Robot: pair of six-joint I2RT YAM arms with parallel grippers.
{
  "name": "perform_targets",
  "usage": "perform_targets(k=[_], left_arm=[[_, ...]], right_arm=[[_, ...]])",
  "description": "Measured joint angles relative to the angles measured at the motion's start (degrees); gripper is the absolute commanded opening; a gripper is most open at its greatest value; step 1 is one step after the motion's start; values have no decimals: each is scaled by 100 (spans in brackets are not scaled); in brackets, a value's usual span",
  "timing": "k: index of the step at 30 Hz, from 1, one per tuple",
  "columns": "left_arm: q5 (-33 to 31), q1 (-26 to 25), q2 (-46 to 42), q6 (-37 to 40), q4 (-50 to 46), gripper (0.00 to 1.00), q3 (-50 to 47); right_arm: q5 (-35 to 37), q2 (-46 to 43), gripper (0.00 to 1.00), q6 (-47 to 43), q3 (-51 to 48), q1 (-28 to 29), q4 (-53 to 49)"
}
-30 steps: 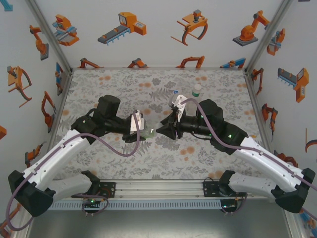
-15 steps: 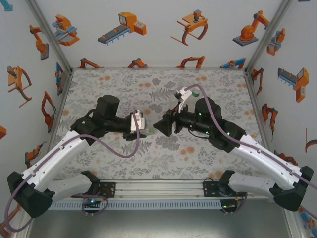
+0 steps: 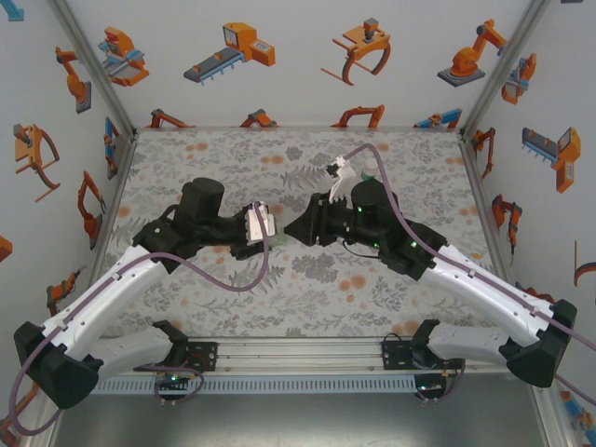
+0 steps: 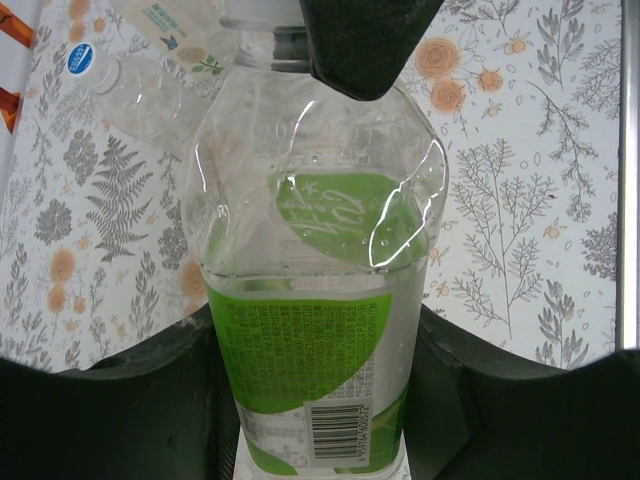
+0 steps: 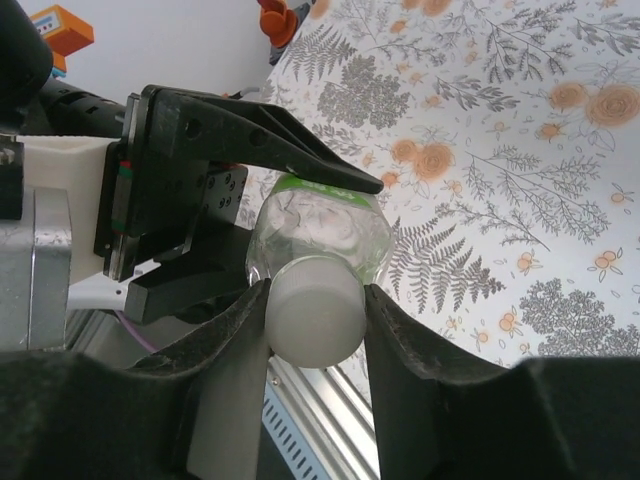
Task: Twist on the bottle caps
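Observation:
I will use my right gripper to stand the bottle on the floral mat further outward, beside the other bottles, and I will let go of the whitish cap.
My left gripper [image 3: 272, 235] [image 4: 320, 400] is shut on the labelled lower half of a clear bottle [image 4: 320, 250] with a green-and-white label, held above the table's middle. The bottle's neck points at my right gripper [image 3: 291, 231] [image 5: 315, 300], which is shut on the whitish cap [image 5: 312, 320] sitting against the bottle's mouth. In the right wrist view the bottle's shoulder [image 5: 320, 225] shows just behind the cap. The right gripper's finger [image 4: 360, 40] covers the cap in the left wrist view.
A second clear bottle [image 4: 150, 75] stands upright on the floral mat at the back, with a blue mark on its white cap [image 4: 82, 60]; whether the cap is screwed on, I cannot tell. White walls close three sides. A metal rail [image 3: 298, 354] runs along the near edge.
The right arm has moved slightly toward the back and its wrist has turned, twisting the cap on the bottle's mouth. The left gripper has held the bottle almost still.

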Motion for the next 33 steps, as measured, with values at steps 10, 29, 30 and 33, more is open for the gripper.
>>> perform_targets(k=[10,29,30,33], left_arm=[[-11,0,-2,-76,136,89,-44],[-103,0,-372,-116,586,99,-326],[-105,0,-372,-116,588,99,-326],[-105,0,-372,-116,588,99,-326]], right_arm=[[264,74,24,-127,149,0,-249],[1554,2236,18,-2100,1864,-634,-2566],[1580,2369,18,-2166,1950,-691,-2636],[1674,2835,18,-2376,2247,-868,-2791]])
